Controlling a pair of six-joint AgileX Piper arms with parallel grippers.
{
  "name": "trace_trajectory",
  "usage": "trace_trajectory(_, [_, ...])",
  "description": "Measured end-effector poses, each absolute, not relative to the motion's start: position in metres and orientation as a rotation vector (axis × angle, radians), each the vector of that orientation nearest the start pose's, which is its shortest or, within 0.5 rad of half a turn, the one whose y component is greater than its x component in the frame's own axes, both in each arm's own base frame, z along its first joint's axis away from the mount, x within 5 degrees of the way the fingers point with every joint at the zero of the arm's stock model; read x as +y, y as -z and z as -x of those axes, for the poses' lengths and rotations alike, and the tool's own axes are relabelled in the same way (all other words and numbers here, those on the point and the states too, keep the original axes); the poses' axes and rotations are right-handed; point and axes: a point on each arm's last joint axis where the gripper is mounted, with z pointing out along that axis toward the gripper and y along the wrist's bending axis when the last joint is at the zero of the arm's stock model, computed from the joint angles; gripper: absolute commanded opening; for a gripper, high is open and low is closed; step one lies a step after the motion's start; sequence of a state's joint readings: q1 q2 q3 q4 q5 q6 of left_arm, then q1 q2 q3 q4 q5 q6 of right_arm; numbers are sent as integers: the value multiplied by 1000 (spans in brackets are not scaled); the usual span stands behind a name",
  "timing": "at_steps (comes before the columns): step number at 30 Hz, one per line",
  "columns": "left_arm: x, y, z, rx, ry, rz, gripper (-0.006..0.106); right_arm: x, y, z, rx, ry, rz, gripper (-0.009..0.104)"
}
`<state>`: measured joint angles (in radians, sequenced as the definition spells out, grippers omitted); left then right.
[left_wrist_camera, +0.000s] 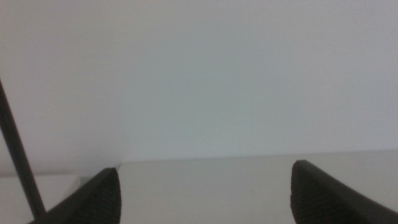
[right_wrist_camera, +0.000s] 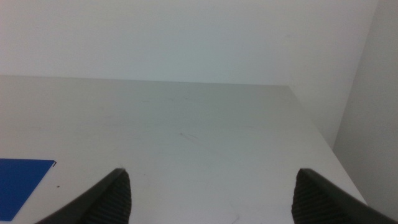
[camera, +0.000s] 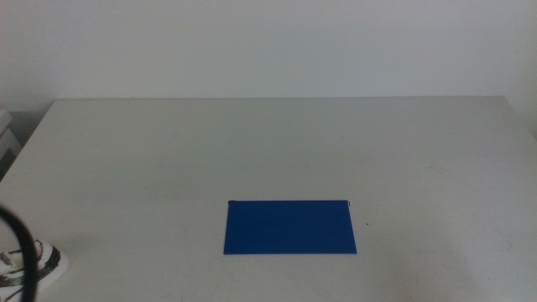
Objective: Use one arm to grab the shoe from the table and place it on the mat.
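The white shoe is next for my left gripper, which should go to it and close across the sides of the shoe's opening (camera: pixel 12 262).
The shoe (camera: pixel 46 262), white with black markings, lies on the table (camera: pixel 277 143) at the near left corner. It is partly cut off by the picture's edge and crossed by a black cable (camera: pixel 21 239) of the left arm. The deep-blue mat (camera: pixel 289 226) lies flat at the near middle, well to the right of the shoe, with nothing on it. In the left wrist view my left gripper (left_wrist_camera: pixel 205 169) is open, facing the wall over the tabletop, with nothing between its jaws. My right gripper (right_wrist_camera: pixel 212 173) is open and empty too, and a corner of the mat (right_wrist_camera: pixel 22 180) shows beside it.
A white object (camera: pixel 7 138) stands just off the table's left edge. The table's right edge (right_wrist_camera: pixel 317 134) runs close to a wall. A thin dark cable (left_wrist_camera: pixel 18 162) crosses the left wrist view.
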<state>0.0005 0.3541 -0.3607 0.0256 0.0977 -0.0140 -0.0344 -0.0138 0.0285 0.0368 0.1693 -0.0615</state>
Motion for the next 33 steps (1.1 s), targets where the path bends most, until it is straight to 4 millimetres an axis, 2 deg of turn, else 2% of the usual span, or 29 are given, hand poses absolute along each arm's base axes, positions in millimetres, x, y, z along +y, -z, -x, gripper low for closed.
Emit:
trace_trajectory(8, [0,-351,-113,1591,11,12,93,-1,-189,-56,1668,40,-3,66])
trace_trajectory(13, [0,-372,-124,1698,10,12,93,-1,-189,-56,1668,40,-3,66])
trace_trajectory(17, [0,-385,-125,1818,16,16,93,-1,-189,-56,1668,40,-3,66])
trace_trajectory(23, [0,-403,-117,2095,8,15,93,-1,-189,-56,1668,40,-3,66])
trace_trajectory(28, [3,-419,-115,2267,-45,-13,93,-1,-189,-56,1668,40,-3,66])
trace_trajectory(33, [3,-414,-122,2403,-92,-114,93,-1,-189,-56,1668,40,-3,66])
